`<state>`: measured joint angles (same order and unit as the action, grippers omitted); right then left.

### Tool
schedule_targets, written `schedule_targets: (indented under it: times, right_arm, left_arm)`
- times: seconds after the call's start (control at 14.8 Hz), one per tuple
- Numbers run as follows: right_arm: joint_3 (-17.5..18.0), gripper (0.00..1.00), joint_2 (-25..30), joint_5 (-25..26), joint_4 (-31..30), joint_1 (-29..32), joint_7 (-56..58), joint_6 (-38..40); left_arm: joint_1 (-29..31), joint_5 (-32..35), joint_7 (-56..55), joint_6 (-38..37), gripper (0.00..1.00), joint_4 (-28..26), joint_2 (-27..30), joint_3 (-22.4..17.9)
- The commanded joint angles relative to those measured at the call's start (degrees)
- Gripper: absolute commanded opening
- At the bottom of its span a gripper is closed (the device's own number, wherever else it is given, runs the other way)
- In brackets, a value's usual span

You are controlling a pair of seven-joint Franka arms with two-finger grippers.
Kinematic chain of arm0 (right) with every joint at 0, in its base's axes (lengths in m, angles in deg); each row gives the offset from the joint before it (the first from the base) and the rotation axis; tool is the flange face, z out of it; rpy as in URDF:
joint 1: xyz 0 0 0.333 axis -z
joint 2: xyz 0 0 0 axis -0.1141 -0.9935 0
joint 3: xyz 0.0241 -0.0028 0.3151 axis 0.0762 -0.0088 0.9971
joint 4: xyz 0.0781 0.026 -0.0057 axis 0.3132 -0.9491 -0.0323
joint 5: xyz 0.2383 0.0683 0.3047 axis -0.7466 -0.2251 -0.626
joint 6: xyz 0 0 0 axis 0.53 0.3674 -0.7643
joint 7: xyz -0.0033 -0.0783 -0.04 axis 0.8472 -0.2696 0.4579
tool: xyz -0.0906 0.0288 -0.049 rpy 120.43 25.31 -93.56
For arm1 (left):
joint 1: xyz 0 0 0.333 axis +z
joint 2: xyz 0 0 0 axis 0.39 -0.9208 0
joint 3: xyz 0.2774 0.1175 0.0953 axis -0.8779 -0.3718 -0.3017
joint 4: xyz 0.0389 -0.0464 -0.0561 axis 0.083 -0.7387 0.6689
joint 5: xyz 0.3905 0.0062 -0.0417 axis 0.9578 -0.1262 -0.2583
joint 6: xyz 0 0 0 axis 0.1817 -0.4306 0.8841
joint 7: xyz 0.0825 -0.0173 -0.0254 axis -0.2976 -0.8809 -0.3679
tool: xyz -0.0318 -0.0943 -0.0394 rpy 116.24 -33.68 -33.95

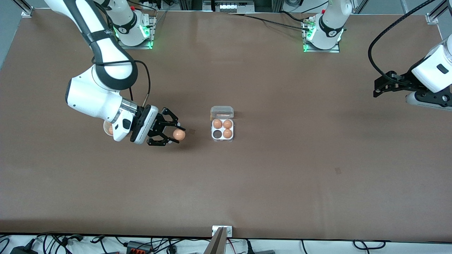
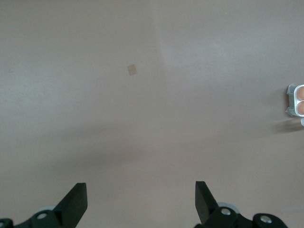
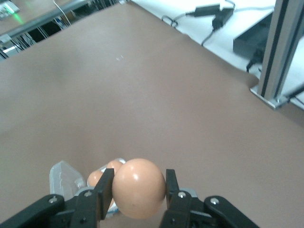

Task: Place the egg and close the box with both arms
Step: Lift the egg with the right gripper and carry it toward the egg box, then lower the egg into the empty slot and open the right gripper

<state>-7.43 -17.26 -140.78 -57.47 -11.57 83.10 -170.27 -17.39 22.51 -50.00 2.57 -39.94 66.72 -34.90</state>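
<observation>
My right gripper is to put the tan-orange egg, now held over bare table, down in the box's one empty cell (image 1: pixel 217 134).
My right gripper (image 1: pixel 176 135) is shut on a tan-orange egg (image 1: pixel 179 134) and hangs over bare table on the right arm's side of the box. In the right wrist view the egg (image 3: pixel 138 187) sits squarely between the black fingers (image 3: pixel 104 192). The box (image 1: pixel 222 139) lies mid-table with its clear lid (image 1: pixel 222 112) folded back. It holds three eggs, and the cell (image 1: pixel 215 134) nearest the front camera on the right arm's side is empty. My left gripper (image 1: pixel 379 85) waits open over the left arm's end of the table, with nothing between its fingers (image 2: pixel 76 202).
A white bowl (image 1: pixel 107 129) with an egg showing sits mostly hidden under the right wrist. A small tape patch (image 1: pixel 338 170) marks the table toward the left arm's end. A metal bracket (image 1: pixel 221 231) stands at the table's front edge.
</observation>
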Motion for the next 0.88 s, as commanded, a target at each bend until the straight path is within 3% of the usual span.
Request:
schedule_targets:
  times: [0.0, 0.2, 0.4, 0.61, 0.81]
  right_arm:
    - [0.9, 0.21, -2.2, -11.3, -0.2, 0.4, 13.0, -0.8]
    - [0.9, 0.2, -4.5, -22.7, -0.1, -0.2, 26.2, -0.6]
    - [1.0, 0.2, -8.5, -28.9, 0.2, -0.9, 33.4, -0.6]
    - [0.7, 0.2, -10.3, -38.5, 0.5, -4.4, 42.0, -0.7]
    - [0.6, 0.2, -13.0, -41.3, 0.5, -6.9, 43.4, -1.3]
  left_arm:
    - [0.2, 0.8, -0.8, -0.2, 1.0, 0.4, 0.4, 0.5]
    - [0.2, 0.8, -0.8, -0.2, 1.0, 0.4, 0.4, 0.5]
    - [0.2, 0.8, -0.8, -0.2, 1.0, 0.4, 0.4, 0.5]
    - [0.2, 0.8, -0.8, -0.2, 1.0, 0.4, 0.4, 0.5]
    - [0.2, 0.8, -0.8, -0.2, 1.0, 0.4, 0.4, 0.5]
